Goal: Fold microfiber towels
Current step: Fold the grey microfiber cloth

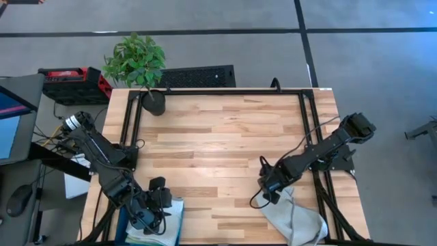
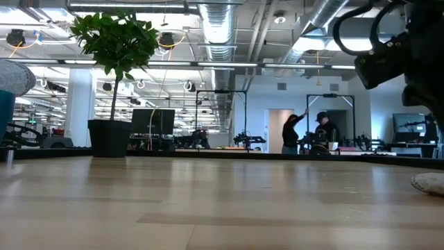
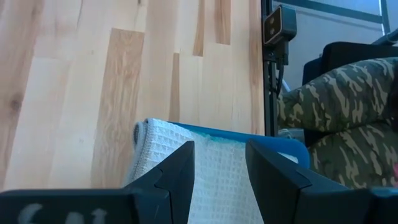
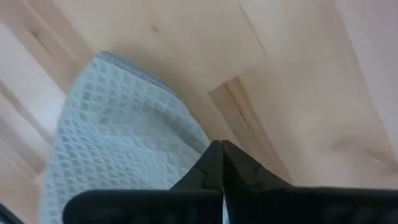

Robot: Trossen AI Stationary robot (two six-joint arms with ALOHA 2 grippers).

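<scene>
The right gripper's shut fingers meet only the grey towel's outermost edge, so the robot should open them and pinch farther in on the cloth [image 4: 177, 158] before lifting.
A pale grey waffle-weave towel [image 1: 297, 217] lies on the wooden table near its near right corner. It also shows in the right wrist view [image 4: 118, 143] and at the right edge of the low view [image 2: 427, 182]. My right gripper [image 1: 271, 189] is shut at the towel's far left end. My left gripper [image 3: 221, 168] is open over the teal bin [image 3: 283, 145] at the table's near left corner [image 1: 179, 208]. Its fingers stand on either side of a pale towel [image 3: 165, 140] lying in the bin; I cannot tell whether they touch it. My right gripper has its shut fingers [image 4: 214, 163] on the grey towel's edge [image 4: 198, 140] at the end toward the table's middle. The fingers hide the place of contact. They point nearly straight down, with the arm reaching in from the right. The towel lies slack on the table behind the gripper.
A potted plant [image 1: 140, 65] stands at the table's far left corner and also shows in the low view [image 2: 111, 135]. Black frame rails [image 1: 304, 116] run along the table's sides. Bare wood [image 1: 218, 143] lies between the arms. People stand far back in the room.
</scene>
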